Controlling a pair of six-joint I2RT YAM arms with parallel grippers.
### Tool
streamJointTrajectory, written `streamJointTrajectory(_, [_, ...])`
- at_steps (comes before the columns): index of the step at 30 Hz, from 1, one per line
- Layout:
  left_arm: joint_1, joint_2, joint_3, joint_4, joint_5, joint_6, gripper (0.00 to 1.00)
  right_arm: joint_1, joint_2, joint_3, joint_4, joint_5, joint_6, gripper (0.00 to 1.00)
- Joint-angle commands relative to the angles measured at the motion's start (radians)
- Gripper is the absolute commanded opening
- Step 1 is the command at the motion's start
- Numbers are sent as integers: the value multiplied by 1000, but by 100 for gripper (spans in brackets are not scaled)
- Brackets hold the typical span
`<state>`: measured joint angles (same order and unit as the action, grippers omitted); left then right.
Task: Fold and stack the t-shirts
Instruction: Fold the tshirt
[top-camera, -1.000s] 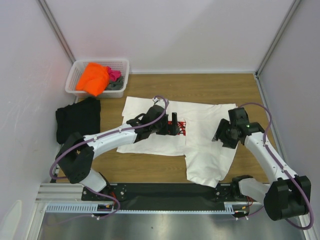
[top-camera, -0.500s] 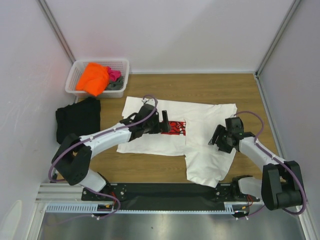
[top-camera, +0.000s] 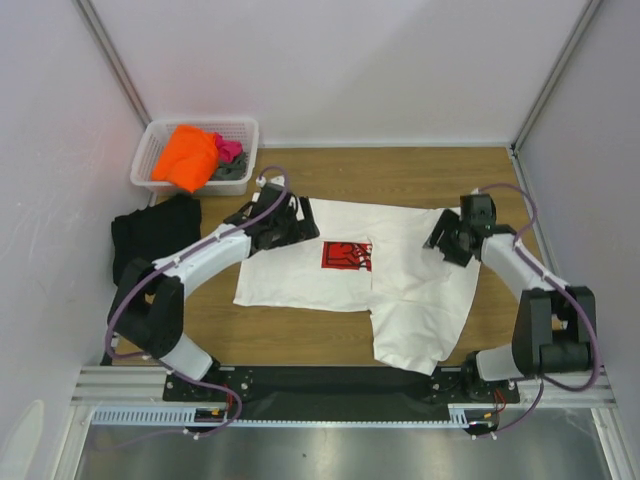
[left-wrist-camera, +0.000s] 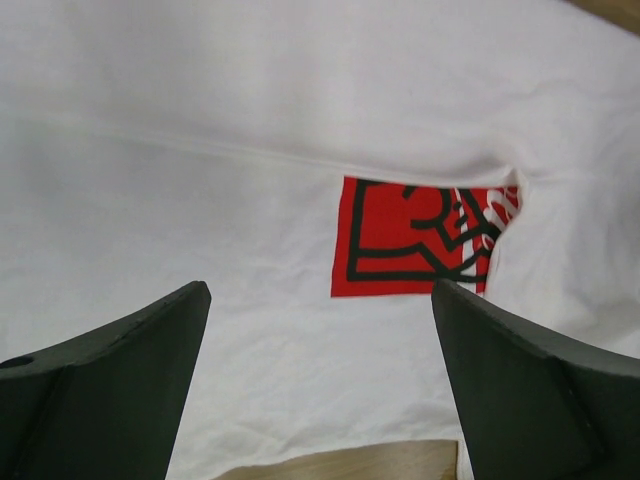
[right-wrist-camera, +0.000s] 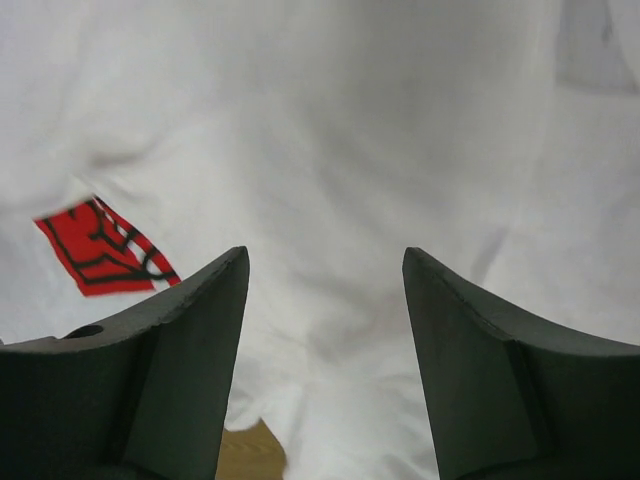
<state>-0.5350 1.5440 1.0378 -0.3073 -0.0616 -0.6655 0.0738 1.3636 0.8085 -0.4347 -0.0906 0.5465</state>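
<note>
Next, the left gripper moves to the white t-shirt's near corner (top-camera: 238, 302), on the side toward the black t-shirt, and closes there.
A large white t-shirt (top-camera: 400, 290) with a red-and-black graphic (top-camera: 346, 255) lies spread on the wooden table, its right part hanging lower towards the near edge. My left gripper (top-camera: 303, 228) is open and empty over the shirt's far left part; the left wrist view shows its gripper (left-wrist-camera: 320, 292) above white cloth with the graphic (left-wrist-camera: 415, 238) ahead. My right gripper (top-camera: 447, 241) is open and empty over the shirt's far right part; the right wrist view shows that gripper (right-wrist-camera: 325, 257) with white cloth between its jaws. A black t-shirt (top-camera: 155, 238) lies folded at the left.
A white lattice basket (top-camera: 243, 128) at the back left holds an orange tee (top-camera: 187, 155), a pink one (top-camera: 229, 149) and a grey one (top-camera: 233, 173). Bare wood table (top-camera: 400, 175) lies behind the shirt. White walls stand on three sides.
My left gripper has drawn back from over the graphic to the shirt's far left, uncovering the graphic. My right gripper has moved away from me to the shirt's far right corner.
</note>
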Motion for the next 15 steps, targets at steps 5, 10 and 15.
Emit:
streamJointTrajectory(5, [59,145,209,-113,-23,47,98,-22,311,305,-9,52,-57,70])
streamJointTrajectory(10, [66,234,327,-131,-44,93,98,-32,431,386,-9,66,-66,70])
streamJointTrajectory(15, [86,358,438,-133,-52,115,98,-49,563,487,-36,77,-89,70])
